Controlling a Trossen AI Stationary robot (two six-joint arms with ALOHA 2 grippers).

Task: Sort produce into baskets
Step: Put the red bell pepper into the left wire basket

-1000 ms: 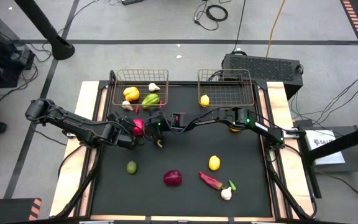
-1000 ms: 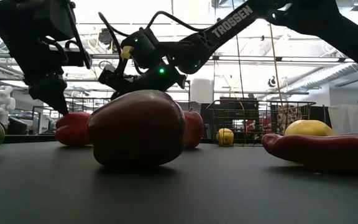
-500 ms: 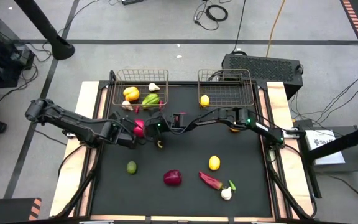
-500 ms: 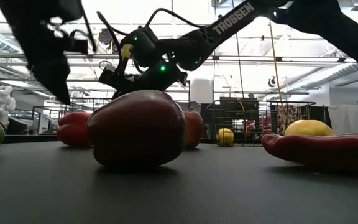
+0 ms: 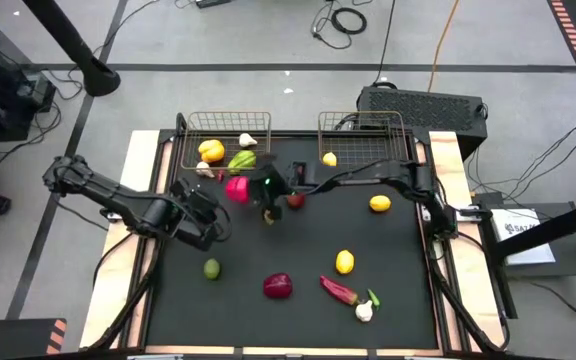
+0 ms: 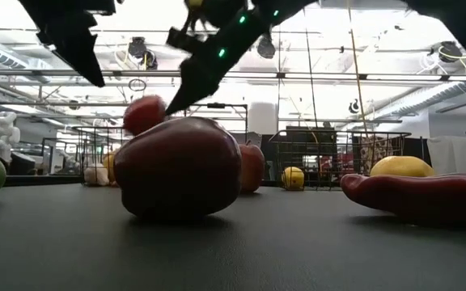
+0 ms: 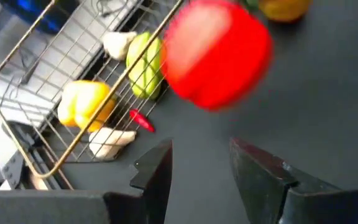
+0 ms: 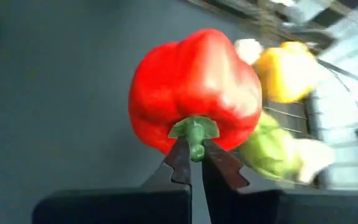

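Next, my right gripper lets go of the red pepper in the basket (image 5: 250,142) (image 8: 319,159), by the garlic bulb behind the green chayote.
A red pepper (image 5: 235,188) hangs in the air just in front of the left basket (image 5: 190,128), held by my right gripper (image 5: 251,191). It also shows in the right wrist view (image 8: 194,87) and the low view (image 6: 144,114). My left gripper (image 5: 214,227) is open and empty, on the near side of the pepper; its fingers (image 7: 154,171) stand apart over bare mat. The left basket holds a yellow pepper (image 5: 211,151), a green chayote (image 5: 242,159) and two garlic bulbs. The right basket (image 5: 398,150) holds a lemon (image 5: 329,159). My right gripper pinches the pepper's green stem (image 8: 196,135) between its two fingertips (image 8: 180,158). The fingers come from the table's right, slanting down. The pepper is lifted clear of the mat and lies on its side, its stem end toward the gripper.
On the mat lie a red apple (image 5: 295,199), a lemon (image 5: 379,204), another lemon (image 5: 344,262), a lime (image 5: 212,268), a purple onion (image 5: 278,286), a red chilli (image 5: 338,290) and a garlic bulb (image 5: 364,311). A small red chilli (image 7: 142,119) lies in the left basket.
My right gripper has lifted the red pepper off the mat and carried it toward the far edge and the left basket. My left gripper has drawn back from the pepper toward the near edge. The apple and a lemon, hidden under the right arm before, now show.
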